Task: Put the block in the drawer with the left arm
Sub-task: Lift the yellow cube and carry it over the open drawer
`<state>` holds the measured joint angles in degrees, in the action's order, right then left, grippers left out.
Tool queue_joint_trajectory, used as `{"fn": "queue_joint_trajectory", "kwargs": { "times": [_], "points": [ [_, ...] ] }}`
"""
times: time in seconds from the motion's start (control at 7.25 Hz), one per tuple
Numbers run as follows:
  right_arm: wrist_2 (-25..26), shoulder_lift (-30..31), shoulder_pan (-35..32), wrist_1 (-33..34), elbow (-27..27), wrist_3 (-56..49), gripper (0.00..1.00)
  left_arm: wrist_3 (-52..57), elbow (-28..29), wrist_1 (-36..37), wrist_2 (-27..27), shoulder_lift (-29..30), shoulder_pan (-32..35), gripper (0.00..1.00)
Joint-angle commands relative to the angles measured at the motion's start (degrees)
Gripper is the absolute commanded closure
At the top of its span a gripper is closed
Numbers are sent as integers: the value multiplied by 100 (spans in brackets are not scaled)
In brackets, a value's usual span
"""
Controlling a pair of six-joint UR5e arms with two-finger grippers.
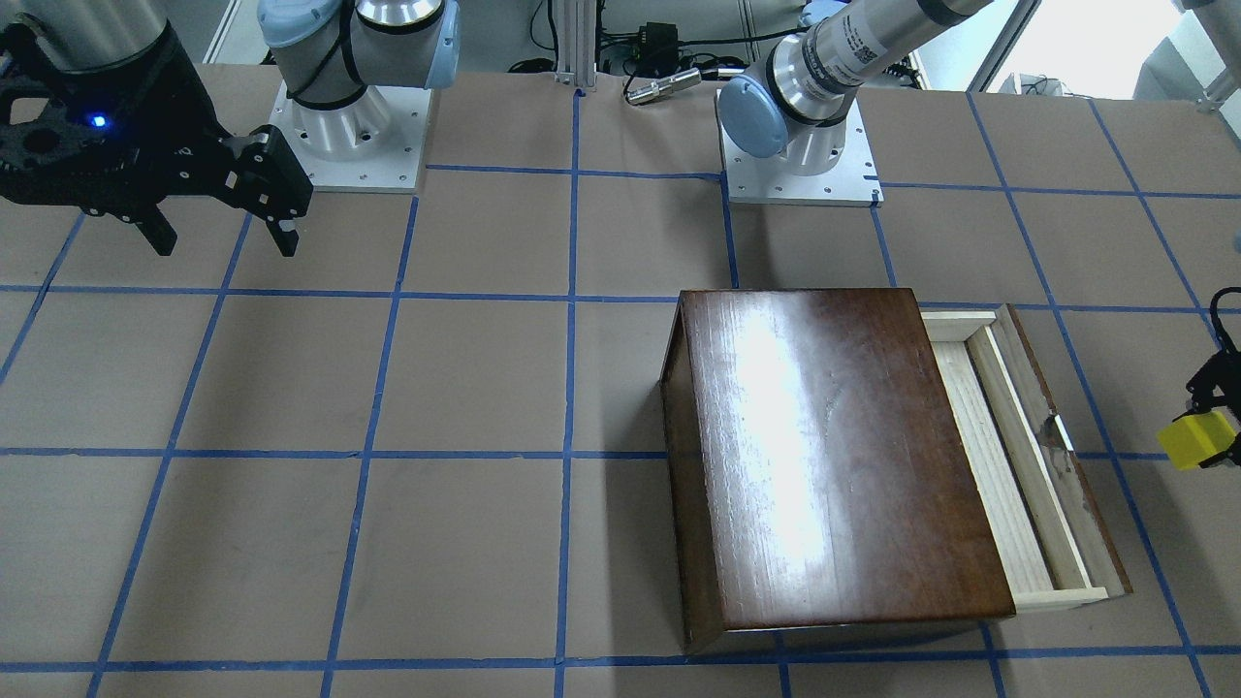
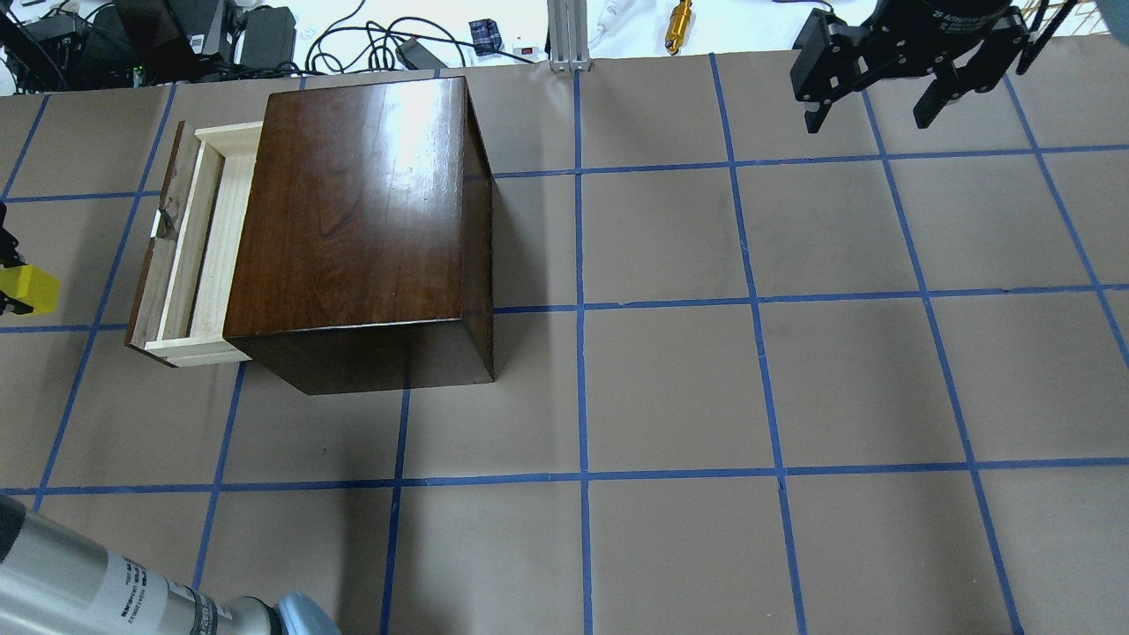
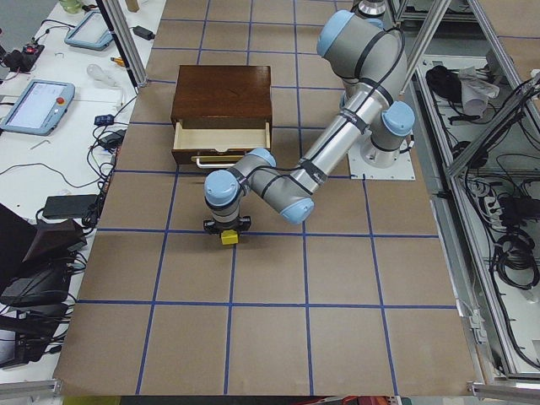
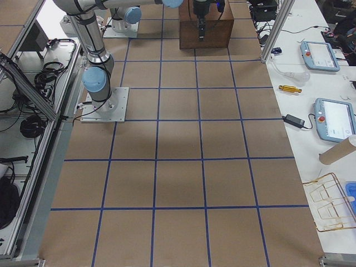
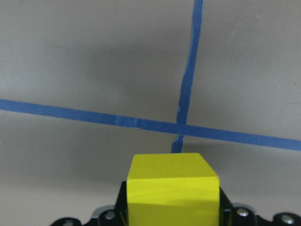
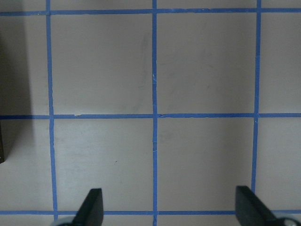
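Observation:
My left gripper is going to let go of the yellow block on the pale wood bottom of the drawer, about midway (image 1: 998, 446) along the open drawer.
My left gripper (image 1: 1205, 427) is shut on the small yellow block (image 1: 1194, 442) and holds it just above the table, out past the drawer's front. The block fills the bottom of the left wrist view (image 5: 174, 193) and shows at the overhead view's left edge (image 2: 28, 289). The drawer (image 1: 1008, 465) is pulled out of the glossy dark-brown box (image 1: 834, 456), and its pale wood inside looks empty (image 2: 201, 247). My right gripper (image 1: 225, 247) is open and empty, raised far from the box (image 2: 866, 122).
Brown table surface with a grid of blue tape lines (image 2: 582, 309). Both arm bases stand on white plates (image 1: 800, 174) at the robot's edge. Cables and a gold tool (image 2: 677, 18) lie beyond the table's far edge. Tablets (image 3: 38, 101) lie on a side bench.

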<state>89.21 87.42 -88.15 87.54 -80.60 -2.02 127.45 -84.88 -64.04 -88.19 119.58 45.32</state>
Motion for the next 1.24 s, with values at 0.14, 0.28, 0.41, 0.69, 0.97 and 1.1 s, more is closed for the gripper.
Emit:
{"fn": "queue_joint_trajectory", "kwargs": {
  "times": [0.14,0.28,0.41,0.69,0.97,1.1],
  "points": [
    [-9,3,-1,0,0,0,0,-788,428,-1168,-23,-697,844,98],
    [-9,3,8,0,0,0,0,-844,411,-1320,-40,-856,1117,98],
    [-9,-5,-1,0,0,0,0,-1123,428,-1504,-49,-953,1468,98],
    [-9,-5,-1,0,0,9,0,-1931,420,-1769,-41,-1191,2049,98],
    [-9,3,-1,0,0,0,0,-2092,306,-1761,47,-1078,2384,98],
    [-9,-5,-1,0,0,0,0,-2206,219,-1709,39,-1077,2472,98]
  ]
}}
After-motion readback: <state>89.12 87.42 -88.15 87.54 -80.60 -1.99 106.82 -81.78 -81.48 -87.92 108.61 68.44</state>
